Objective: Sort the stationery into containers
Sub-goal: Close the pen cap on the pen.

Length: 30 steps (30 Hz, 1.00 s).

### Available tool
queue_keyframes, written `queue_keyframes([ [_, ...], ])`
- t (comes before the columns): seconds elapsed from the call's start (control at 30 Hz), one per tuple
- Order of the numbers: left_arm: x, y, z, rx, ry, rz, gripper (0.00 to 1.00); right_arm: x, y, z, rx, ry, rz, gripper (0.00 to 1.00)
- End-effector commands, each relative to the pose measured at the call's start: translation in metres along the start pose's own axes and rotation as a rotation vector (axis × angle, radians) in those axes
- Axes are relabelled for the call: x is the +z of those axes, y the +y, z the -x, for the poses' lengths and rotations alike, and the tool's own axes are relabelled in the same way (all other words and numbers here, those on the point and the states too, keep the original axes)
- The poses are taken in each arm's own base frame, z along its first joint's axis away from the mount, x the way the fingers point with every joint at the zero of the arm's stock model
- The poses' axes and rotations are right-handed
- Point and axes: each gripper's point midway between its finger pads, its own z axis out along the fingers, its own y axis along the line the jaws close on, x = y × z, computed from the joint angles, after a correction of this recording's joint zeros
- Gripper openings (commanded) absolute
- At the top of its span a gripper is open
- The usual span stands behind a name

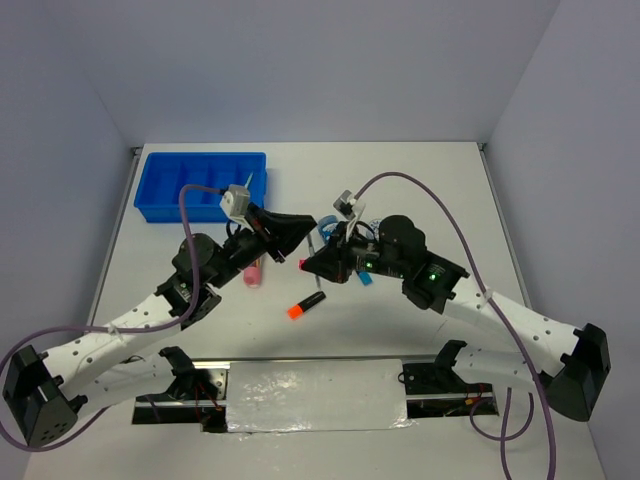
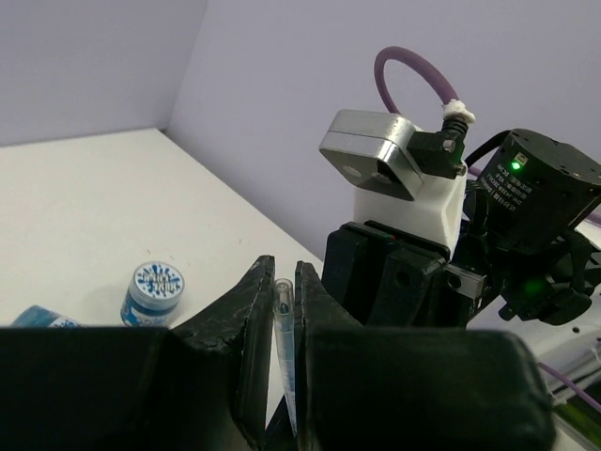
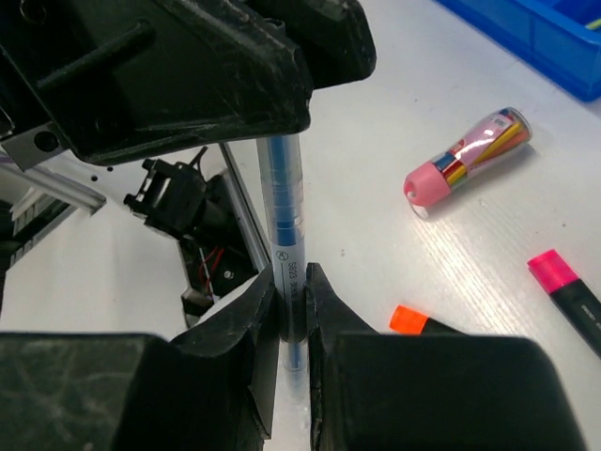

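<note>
The thin blue pen, now held above the table, will be released by my left gripper in the bright blue tray's end compartment (image 1: 251, 189), the one nearest the middle of the table.
A thin blue pen (image 3: 286, 202) is held between both grippers above the table. My right gripper (image 3: 292, 282) is shut on its lower part. My left gripper (image 2: 280, 277) is shut on the other end of the pen (image 2: 283, 324), and its black fingers (image 3: 216, 66) cover the pen's top in the right wrist view. In the top view the left gripper (image 1: 298, 238) and right gripper (image 1: 320, 262) meet tip to tip at mid table. The bright blue tray (image 1: 200, 185) stands at the far left.
A pink tube (image 3: 467, 160), an orange-ended marker (image 3: 409, 320) and a pink-ended marker (image 3: 566, 289) lie on the table under the grippers. Two round blue jars (image 2: 153, 291) (image 2: 38, 317) are near the right arm, one standing and one lying on its side. The tray's corner (image 3: 545, 28) shows at the upper right.
</note>
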Motion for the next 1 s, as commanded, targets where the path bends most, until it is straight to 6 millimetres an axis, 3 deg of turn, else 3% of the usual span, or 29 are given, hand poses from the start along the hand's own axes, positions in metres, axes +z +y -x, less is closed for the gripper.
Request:
queue_keyframes([
  [0.0,-0.045,0.003,-0.132,-0.097,0.462,-0.035,0.00,-0.046,0.063,0.194,-0.175,-0.609,0.102,0.00],
  [0.1,-0.047,0.011,-0.128,-0.089,0.448,0.024,0.01,-0.041,0.068,0.186,-0.192,-0.581,0.147,0.00],
  [0.17,-0.041,0.012,-0.109,-0.060,0.411,0.060,0.18,-0.029,0.063,0.165,-0.194,-0.528,0.160,0.00],
  [0.2,-0.042,0.020,-0.106,-0.039,0.412,0.117,0.33,-0.025,0.064,0.155,-0.196,-0.506,0.169,0.00],
  [0.3,-0.033,0.022,-0.076,0.005,0.360,0.177,0.41,-0.011,0.059,0.120,-0.206,-0.427,0.164,0.00],
  [0.33,-0.026,0.016,-0.060,0.018,0.327,0.171,0.40,-0.007,0.055,0.109,-0.208,-0.404,0.153,0.00],
  [0.53,-0.010,0.008,-0.031,0.041,0.266,0.170,0.34,0.007,0.055,0.071,-0.196,-0.311,0.169,0.00],
  [0.63,-0.006,0.004,-0.024,0.048,0.244,0.158,0.00,0.012,0.055,0.056,-0.200,-0.277,0.191,0.00],
  [0.7,-0.006,0.016,-0.019,0.072,0.225,0.223,0.00,0.015,0.050,0.048,-0.186,-0.259,0.185,0.03],
  [0.73,-0.006,0.024,-0.019,0.081,0.227,0.265,0.00,0.017,0.046,0.043,-0.177,-0.243,0.170,0.11],
  [0.77,-0.006,0.032,-0.019,0.106,0.235,0.305,0.00,0.018,0.040,0.042,-0.164,-0.241,0.139,0.35],
  [0.8,-0.004,0.034,-0.008,0.123,0.221,0.342,0.00,0.019,0.033,0.036,-0.146,-0.228,0.107,0.48],
  [0.87,-0.012,0.070,-0.009,0.183,0.258,0.535,0.00,0.021,0.007,0.021,-0.103,-0.196,-0.006,0.80],
  [0.9,-0.010,0.074,0.003,0.202,0.245,0.581,0.00,0.021,-0.002,0.013,-0.091,-0.186,-0.041,0.91],
  [0.93,-0.010,0.094,0.005,0.221,0.255,0.657,0.00,0.017,-0.010,0.008,-0.077,-0.180,-0.078,0.99],
  [0.97,-0.012,0.104,0.015,0.239,0.257,0.713,0.00,0.014,-0.027,-0.004,-0.048,-0.172,-0.147,1.00],
])
